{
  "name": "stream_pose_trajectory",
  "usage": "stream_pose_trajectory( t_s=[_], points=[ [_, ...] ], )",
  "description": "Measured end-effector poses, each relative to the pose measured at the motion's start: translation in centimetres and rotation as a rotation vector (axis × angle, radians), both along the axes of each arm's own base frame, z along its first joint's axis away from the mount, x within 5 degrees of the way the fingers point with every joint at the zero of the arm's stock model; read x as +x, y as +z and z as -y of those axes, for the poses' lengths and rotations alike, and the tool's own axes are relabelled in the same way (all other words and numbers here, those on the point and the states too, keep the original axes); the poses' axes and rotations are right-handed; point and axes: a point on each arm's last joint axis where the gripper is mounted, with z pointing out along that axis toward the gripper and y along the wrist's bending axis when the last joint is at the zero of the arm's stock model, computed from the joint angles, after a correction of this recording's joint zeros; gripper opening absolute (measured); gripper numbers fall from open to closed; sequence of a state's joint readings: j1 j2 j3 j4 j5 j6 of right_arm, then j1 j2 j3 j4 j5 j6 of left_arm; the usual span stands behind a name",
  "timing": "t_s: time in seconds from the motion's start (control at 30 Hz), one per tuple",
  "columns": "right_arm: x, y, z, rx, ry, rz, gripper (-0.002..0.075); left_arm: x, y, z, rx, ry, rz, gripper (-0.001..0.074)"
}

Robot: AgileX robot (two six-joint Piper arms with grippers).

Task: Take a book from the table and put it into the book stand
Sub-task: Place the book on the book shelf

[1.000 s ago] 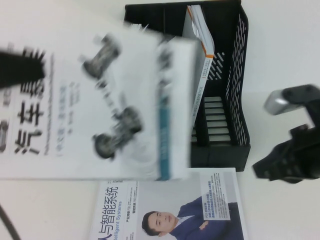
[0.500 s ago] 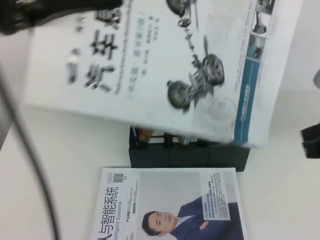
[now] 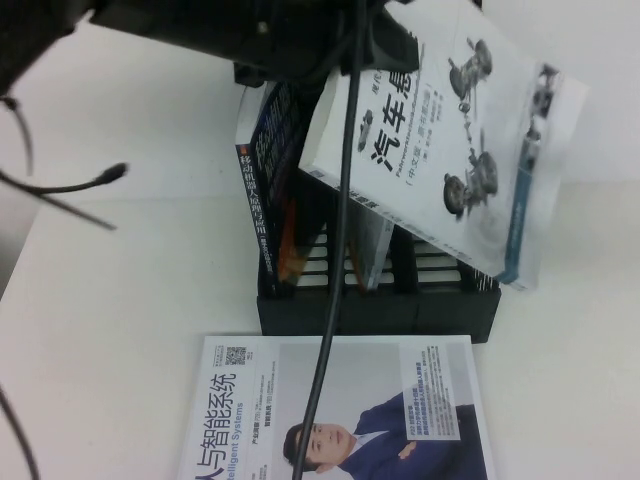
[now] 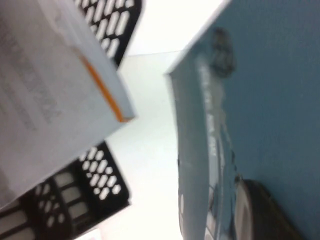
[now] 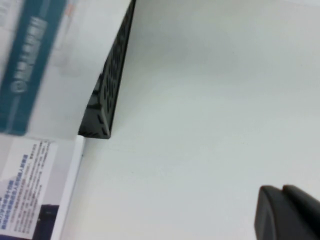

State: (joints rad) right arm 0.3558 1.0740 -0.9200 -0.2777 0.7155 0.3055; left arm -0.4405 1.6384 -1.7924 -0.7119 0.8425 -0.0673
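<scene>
My left gripper is to let go of the book in the stand's empty slot (image 3: 440,280) (image 4: 73,192), which is across the grey book from the dark book.
The book (image 3: 455,150), white-grey front with a black title and a drawing of car parts, hangs tilted above the right slots of the black book stand (image 3: 380,312). Its lower corner is near the stand's front right edge. My left gripper (image 3: 378,42) is shut on the book's upper corner, with the dark arm across the top of the high view. In the left wrist view the book's teal back cover (image 4: 270,90) fills the right side, with the left gripper (image 4: 227,215) clamped on its edge. My right gripper (image 5: 287,215) hovers over bare table (image 5: 210,100), out of the high view.
A dark book with an orange spine band (image 3: 265,200) leans in the stand's left slot; a grey cover with an orange band (image 4: 60,85) shows in the left wrist view. The white-and-blue book with a man in a suit (image 3: 340,410) lies in front of the stand. A black cable (image 3: 335,280) hangs across the stand.
The book has swung right and away from the camera, from flat and close to tilted over the stand. The left arm now crosses the top. The right gripper has left the high view.
</scene>
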Motion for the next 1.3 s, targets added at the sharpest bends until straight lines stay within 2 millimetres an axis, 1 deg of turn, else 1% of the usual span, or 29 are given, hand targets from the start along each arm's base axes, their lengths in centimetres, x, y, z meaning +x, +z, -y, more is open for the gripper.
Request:
stream_pose_trajectory(
  t_s=[0.07, 0.17, 0.27, 0.43, 0.57, 0.67, 0.8, 0.9, 1.03, 1.13, 1.3],
  points=[
    [0.0, 0.0, 0.0, 0.003, -0.005, -0.004, 0.0, 0.9, -0.7, 0.2, 0.037, 0.029, -0.029, 0.0122],
    [0.0, 0.0, 0.0, 0.004, -0.01, -0.006, 0.0, 1.6, -1.4, -0.1, 0.116, 0.088, -0.06, 0.0122],
    [0.0, 0.0, 0.0, 0.004, -0.01, -0.006, 0.0, 1.7, -1.1, -0.8, 0.171, 0.142, -0.06, 0.0122],
    [0.0, 0.0, 0.0, 0.009, -0.015, -0.007, 0.0, 2.2, -0.9, -1.4, 0.18, 0.228, -0.054, 0.0122],
    [0.0, 0.0, 0.0, 0.012, -0.018, -0.007, 0.0, 2.4, -0.9, -1.5, 0.172, 0.267, -0.065, 0.0122],
    [0.0, 0.0, 0.0, 0.013, -0.019, -0.007, 0.0, 2.5, -0.8, -1.3, 0.175, 0.267, -0.057, 0.0122],
    [0.0, 0.0, 0.0, 0.016, -0.022, -0.007, 0.0, 2.4, -0.8, 0.1, 0.198, 0.281, -0.035, 0.0122],
    [-0.1, -0.1, 0.0, 0.027, -0.024, -0.011, 0.0, 2.3, -0.9, 1.4, 0.229, 0.322, -0.015, 0.0122],
    [-0.1, -0.1, -0.2, 0.047, -0.021, -0.02, -0.0001, 2.4, -0.9, 2.7, 0.272, 0.387, 0.009, 0.012],
    [-0.1, -0.1, -0.2, 0.054, -0.022, -0.024, -0.0001, 2.6, -0.9, 3.8, 0.282, 0.396, 0.031, 0.012],
    [-0.1, -0.1, -0.2, 0.056, -0.022, -0.025, -0.0001, 3.6, -2.0, 5.8, 0.294, 0.389, 0.016, 0.012]
  ],
)
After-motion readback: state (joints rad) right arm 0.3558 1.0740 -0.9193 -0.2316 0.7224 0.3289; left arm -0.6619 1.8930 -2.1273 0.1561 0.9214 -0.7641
